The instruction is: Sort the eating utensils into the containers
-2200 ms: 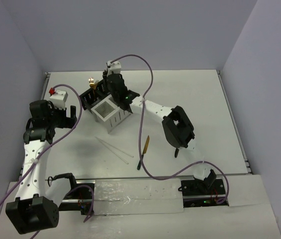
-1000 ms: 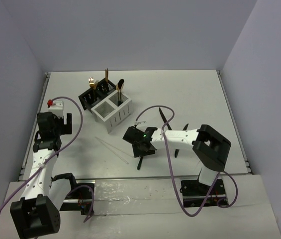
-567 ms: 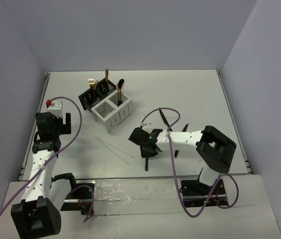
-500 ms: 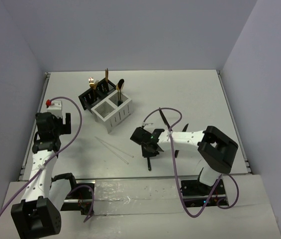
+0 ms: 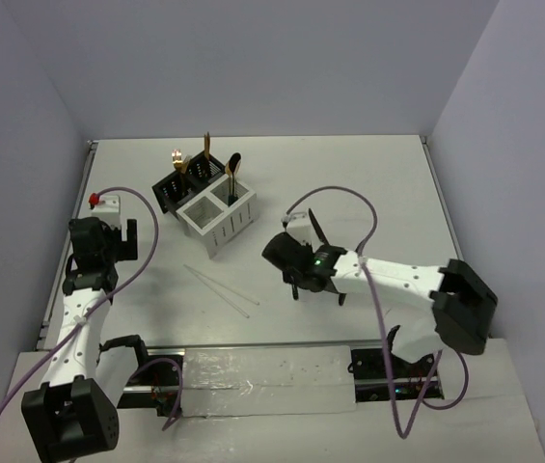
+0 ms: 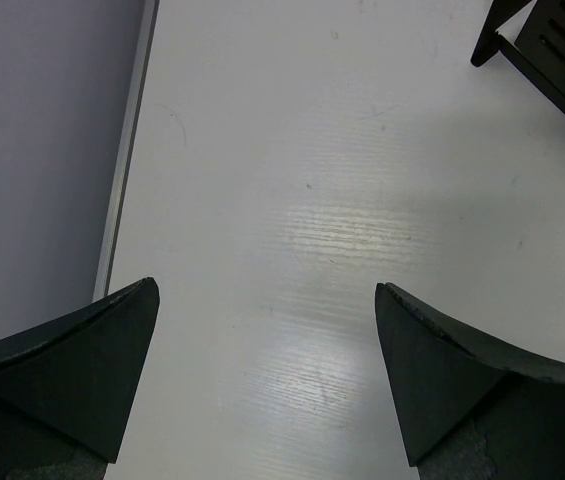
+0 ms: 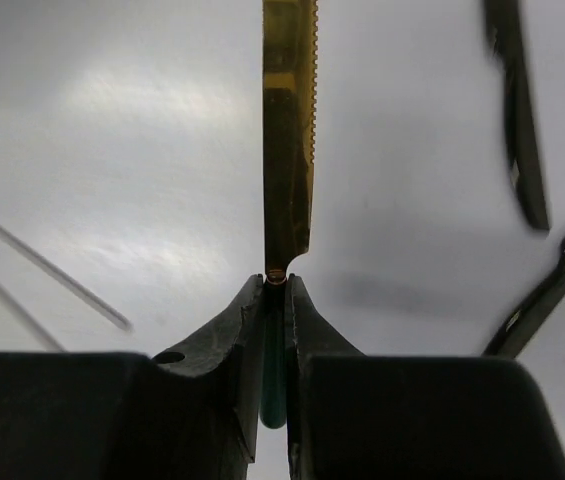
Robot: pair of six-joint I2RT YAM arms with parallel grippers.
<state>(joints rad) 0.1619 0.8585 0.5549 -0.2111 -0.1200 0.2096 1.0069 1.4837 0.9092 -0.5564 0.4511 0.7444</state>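
The robot's right gripper should release the gold-bladed knife in the black box [image 5: 200, 164], between the gold fork and the other gold utensil.
My right gripper [image 5: 293, 275] [image 7: 274, 285] is shut on the dark green handle of a gold-bladed knife [image 7: 289, 130], held above the table right of centre, serrated blade pointing away from the wrist. The black box [image 5: 183, 185] holds a gold fork [image 5: 177, 157] and another gold utensil [image 5: 206, 147]. The white box [image 5: 216, 220] beside it holds a black spoon [image 5: 232, 172]. Two white chopsticks [image 5: 222, 287] [image 7: 47, 265] lie left of the gripper. Black utensils [image 5: 318, 228] [image 7: 517, 110] lie by my right arm. My left gripper [image 5: 118, 239] [image 6: 266, 288] is open and empty over the table's left side.
A corner of the black box [image 6: 552, 40] shows at the top right of the left wrist view. The table's left rim [image 6: 127, 180] runs beside my left gripper. A purple cable [image 5: 344, 198] loops above my right arm.
My right arm came from the boxes down to the knife on the table, closed on it, lifted it and carried it slightly right. My left arm drew back and stayed open.
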